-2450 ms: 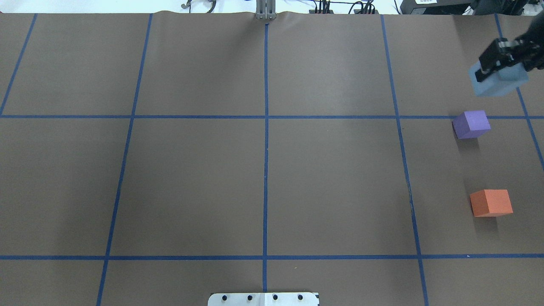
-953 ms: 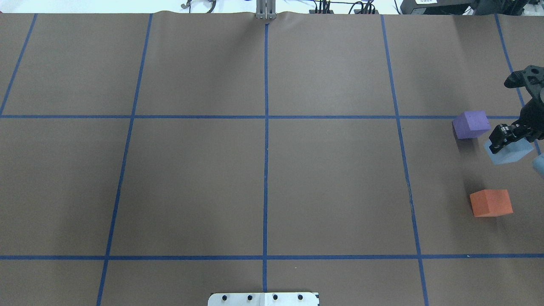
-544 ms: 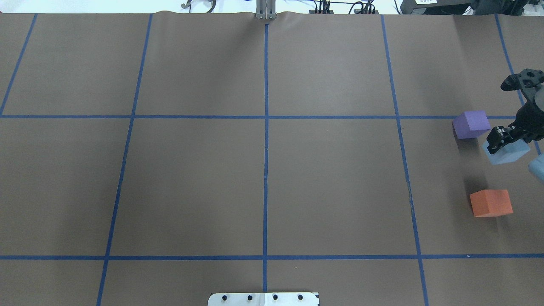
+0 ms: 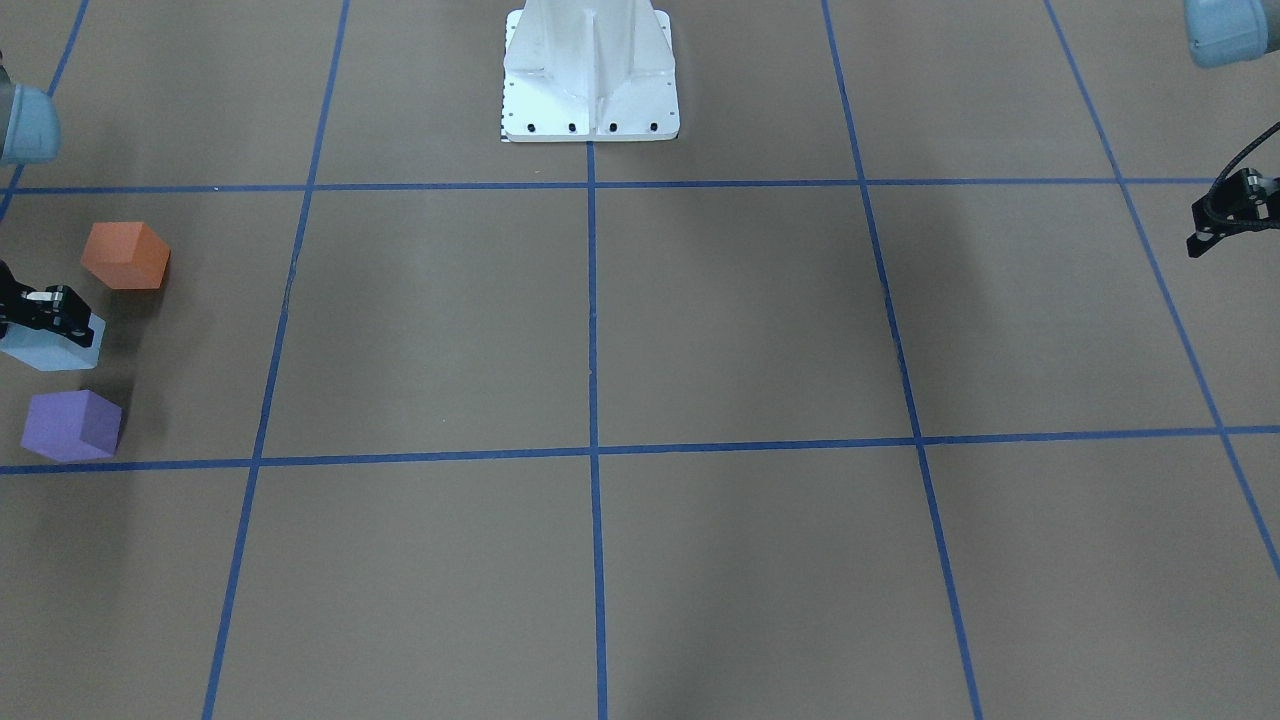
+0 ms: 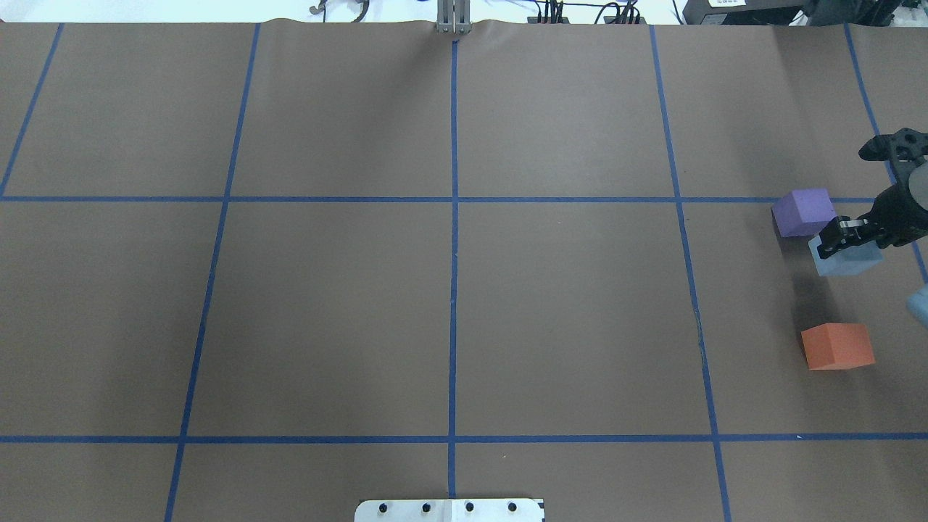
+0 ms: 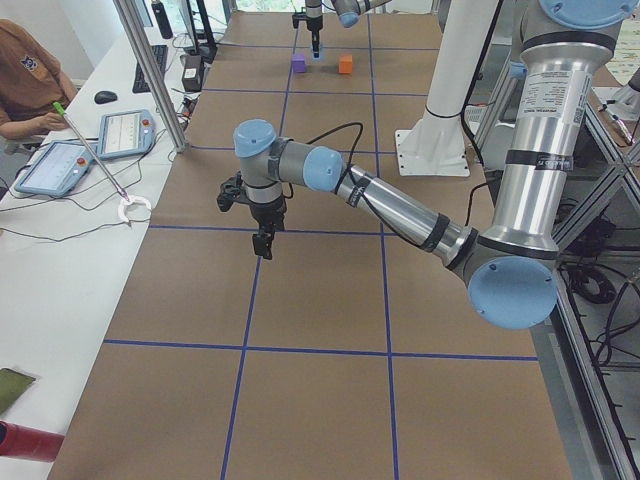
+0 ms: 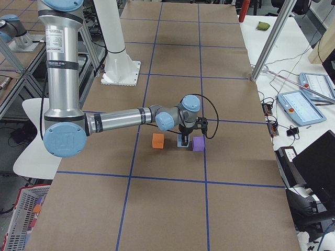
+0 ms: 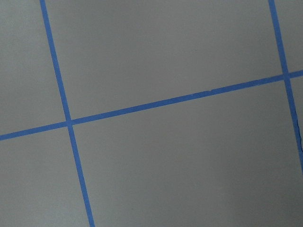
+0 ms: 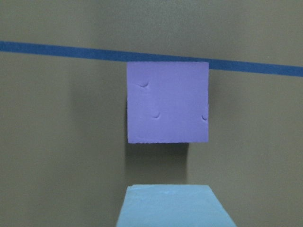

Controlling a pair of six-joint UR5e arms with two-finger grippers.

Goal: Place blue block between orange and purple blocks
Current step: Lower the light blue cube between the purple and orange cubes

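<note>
My right gripper is going to release the blue block in line with both blocks, a bit nearer the orange block [image 4: 106, 330].
My right gripper [image 5: 841, 239] is shut on the light blue block [image 5: 848, 259] and holds it low over the table. It is in the gap between the purple block [image 5: 803, 212] and the orange block [image 5: 837, 346], much nearer the purple one. The blue block does not touch the table. The front-facing view shows orange [image 4: 125, 256], blue [image 4: 50, 348] and purple [image 4: 72, 425] in a rough line. In the right wrist view the purple block [image 9: 168, 102] lies just beyond the blue block's edge [image 9: 175, 206], with a small gap. My left gripper [image 6: 263, 243] hangs open and empty, far from the blocks.
The brown table cover [image 5: 449, 312] carries a grid of blue tape lines. The robot's white base plate [image 4: 590, 75] stands at the near middle. The blocks sit close to the table's right edge. An operator [image 6: 25, 90] sits at a side desk.
My right gripper has carried the blue block from beyond the purple block down into the gap, then shifted it a little left, closer to the purple block.
</note>
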